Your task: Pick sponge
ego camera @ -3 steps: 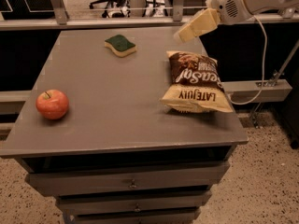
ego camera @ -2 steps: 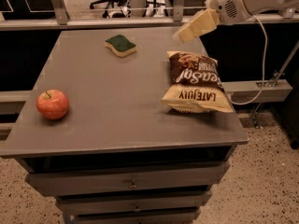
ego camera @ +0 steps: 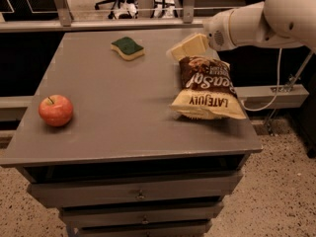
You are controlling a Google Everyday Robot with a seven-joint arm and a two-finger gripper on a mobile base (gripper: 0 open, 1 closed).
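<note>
My gripper is due at the sponge next. I will move it there and close it on its end (ego camera: 138,52) nearest the chip bag.
The sponge (ego camera: 128,48), dark green on top over pale yellow foam, lies flat at the far middle of the grey table (ego camera: 123,98). My gripper (ego camera: 186,47), cream-coloured on a white arm that comes in from the upper right, hovers over the far right part of the table. It is to the right of the sponge, about a hand's width away and not touching it. It sits just above the top edge of the chip bag (ego camera: 206,89). It holds nothing that I can see.
A brown-and-yellow chip bag lies on the right side of the table. A red apple (ego camera: 56,110) sits near the front left edge. Drawers (ego camera: 140,194) are below the table top. A rail and an office chair stand behind the table.
My gripper has moved left and down, from beyond the table's far right corner to above the chip bag's top edge, closer to the sponge. The sponge, apple and bag have not moved.
</note>
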